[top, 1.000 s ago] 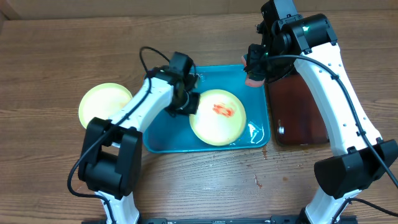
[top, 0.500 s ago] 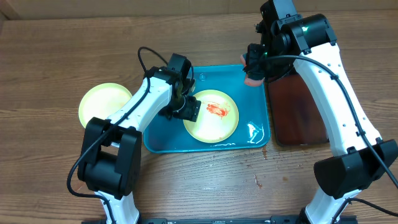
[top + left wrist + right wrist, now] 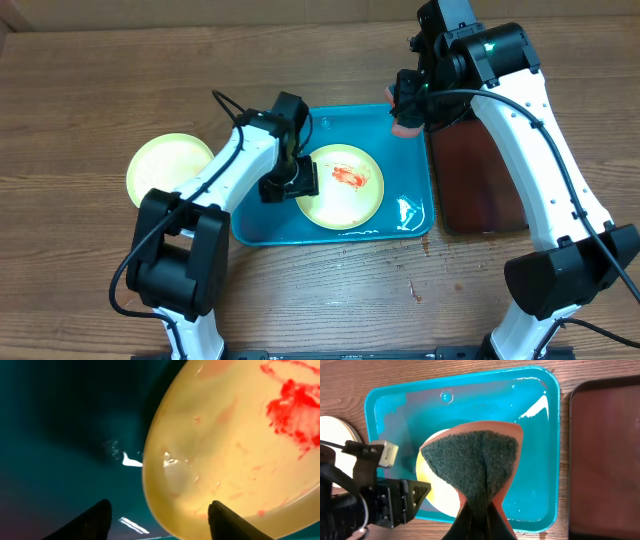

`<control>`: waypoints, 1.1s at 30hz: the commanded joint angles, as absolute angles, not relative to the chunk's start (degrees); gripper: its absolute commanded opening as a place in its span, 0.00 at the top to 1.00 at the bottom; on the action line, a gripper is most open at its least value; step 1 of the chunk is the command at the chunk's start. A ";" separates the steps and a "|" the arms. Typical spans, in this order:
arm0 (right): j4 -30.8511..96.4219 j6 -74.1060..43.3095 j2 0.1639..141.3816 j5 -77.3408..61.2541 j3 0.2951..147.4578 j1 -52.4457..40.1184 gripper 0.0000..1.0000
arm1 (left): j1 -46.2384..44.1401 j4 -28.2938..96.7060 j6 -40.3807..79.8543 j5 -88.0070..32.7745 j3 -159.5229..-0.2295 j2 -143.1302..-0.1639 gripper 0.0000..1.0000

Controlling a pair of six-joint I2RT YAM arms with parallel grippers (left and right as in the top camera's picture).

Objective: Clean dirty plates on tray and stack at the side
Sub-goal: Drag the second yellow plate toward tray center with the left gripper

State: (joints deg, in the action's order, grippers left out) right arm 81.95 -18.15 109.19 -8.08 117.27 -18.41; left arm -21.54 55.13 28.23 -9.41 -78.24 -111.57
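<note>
The smeared plate is sitting loose between my left gripper's open fingers, so I will pinch the plate's rim (image 3: 302,204) with that gripper before my right gripper scrubs the red sauce.
A pale yellow plate (image 3: 342,186) with a red sauce smear lies in the turquoise tray (image 3: 410,160). My left gripper (image 3: 300,181) is at the plate's left rim. In the left wrist view its dark fingers (image 3: 95,522) stand apart on either side of that rim of the smeared plate (image 3: 240,435), so the left gripper (image 3: 160,505) is open. My right gripper (image 3: 405,112) hovers over the tray's far right corner. In the right wrist view the right gripper (image 3: 479,520) is shut on a sponge (image 3: 475,455), dark green scouring face up. A second, clean-looking plate (image 3: 163,165) sits on the table left of the tray.
A dark brown-red tray (image 3: 485,185) lies right of the turquoise tray. Water glistens in the turquoise tray's near right corner (image 3: 408,212). Bare wooden table (image 3: 90,90) surrounds both trays. A cable loops off the left arm (image 3: 232,150).
The left gripper let go of the smeared plate and opened. The plate dropped flat into the tray, slightly further left. The right arm with the sponge has stayed put.
</note>
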 commanded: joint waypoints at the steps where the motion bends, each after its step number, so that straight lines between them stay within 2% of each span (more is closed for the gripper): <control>1: 81.62 -18.02 108.49 -7.75 117.38 -18.70 0.96 | -23.38 52.82 33.08 -9.91 -75.07 -111.26 0.44; 3: 81.65 -18.02 108.49 -7.75 117.38 -18.70 0.96 | -23.94 50.24 34.22 -9.93 -73.14 -111.26 0.48; 8: 81.78 -18.00 108.49 -7.75 117.38 -18.70 0.96 | -23.92 47.97 34.87 -9.19 -71.16 -111.26 0.68; 10: 81.78 -18.02 108.49 -7.75 117.38 -18.70 0.96 | -23.64 47.79 34.89 -6.98 -71.16 -111.26 0.80; 12: 81.78 -18.02 108.51 -7.75 117.38 -18.70 0.96 | -23.49 47.40 34.89 -4.01 -71.16 -111.26 0.96; 17: 81.78 -18.02 108.51 -7.75 117.38 -18.70 0.96 | -23.49 44.05 34.70 8.14 -71.16 -111.26 0.95; 19: 81.78 -18.02 108.51 -7.75 117.38 -18.70 0.96 | -23.49 41.98 34.68 13.56 -71.16 -111.26 0.84; 22: 81.78 -18.02 108.51 -7.75 117.38 -18.70 0.96 | -23.49 39.46 34.41 17.19 -71.16 -111.26 0.74; 23: 81.80 -18.02 108.51 -7.75 117.38 -18.70 0.96 | -23.49 38.92 33.21 17.08 -71.16 -111.26 0.70; 26: 81.80 -18.02 108.51 -7.75 117.36 -18.70 0.96 | -23.49 38.72 29.91 14.17 -71.16 -111.26 0.43; 28: 81.78 -18.02 108.51 -7.75 117.36 -18.70 0.96 | -23.49 39.35 27.29 8.54 -71.16 -111.26 0.36; 29: 81.78 -18.02 108.51 -7.75 117.36 -18.70 0.96 | -23.49 40.36 25.93 4.23 -71.16 -111.26 0.36; 33: 81.78 -18.02 108.88 -7.75 117.36 -18.74 0.96 | -23.49 44.64 27.42 -4.38 -71.07 -111.26 0.52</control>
